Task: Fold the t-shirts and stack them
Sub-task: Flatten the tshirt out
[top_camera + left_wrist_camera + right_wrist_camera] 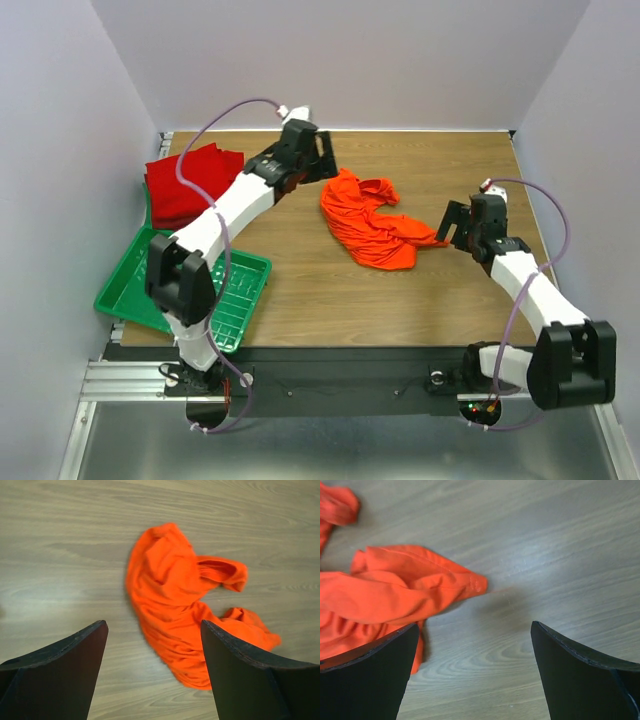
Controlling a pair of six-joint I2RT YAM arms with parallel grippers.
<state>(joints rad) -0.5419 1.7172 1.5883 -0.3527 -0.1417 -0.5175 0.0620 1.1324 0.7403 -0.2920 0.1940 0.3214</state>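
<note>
The robot's right gripper needs to close on the orange t-shirt's pointed corner (439,242) (474,585), which sticks out from the crumpled cloth toward that right gripper.
A crumpled bright orange t-shirt (368,220) lies on the wooden table near its middle. It also shows in the left wrist view (172,600) and the right wrist view (385,590). Folded deep red t-shirts (185,185) lie stacked at the far left. My left gripper (325,160) hovers above the table just left of the orange shirt's far end, open and empty (154,645). My right gripper (455,222) is open and empty just right of the shirt's right tip (474,645).
A green plastic grid tray (135,290) sits at the near left, partly under the left arm. Grey walls close the table at the back and both sides. Bare wood lies to the right of the shirt (500,170).
</note>
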